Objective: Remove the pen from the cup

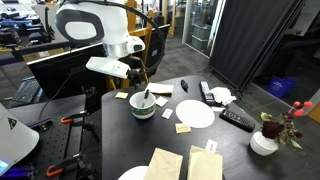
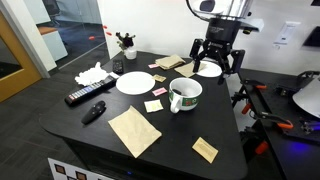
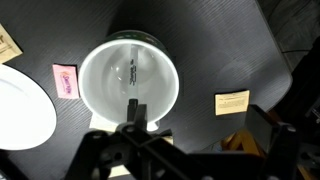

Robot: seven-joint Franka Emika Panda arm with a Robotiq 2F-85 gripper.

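Note:
The gripper needs to next move to the pen's top end (image 1: pixel 147 93) (image 3: pixel 132 104), which sticks out above the white cup's rim, and close there.
The white cup with a green band (image 1: pixel 142 112) stands on the black table, also in the other exterior view (image 2: pixel 188 100). The wrist view looks straight down into it (image 3: pixel 100 70). The slim whitish-grey pen with a black end (image 3: pixel 133 110) stands inside, leaning on the near rim, and its top sticks out above the rim in an exterior view (image 1: pixel 148 97). My gripper (image 2: pixel 215 62) hangs above the cup with its fingers spread open and empty. It also shows in an exterior view (image 1: pixel 140 76) and as dark blurred fingers low in the wrist view (image 3: pixel 190 150).
A flat white plate (image 2: pixel 135 82) lies beside the cup. A black remote (image 2: pixel 85 96) and a shorter dark one (image 2: pixel 93 112) lie further off. A vase with red flowers (image 1: pixel 265 140), napkins (image 2: pixel 133 130) and small paper cards (image 3: pixel 232 101) are spread on the table.

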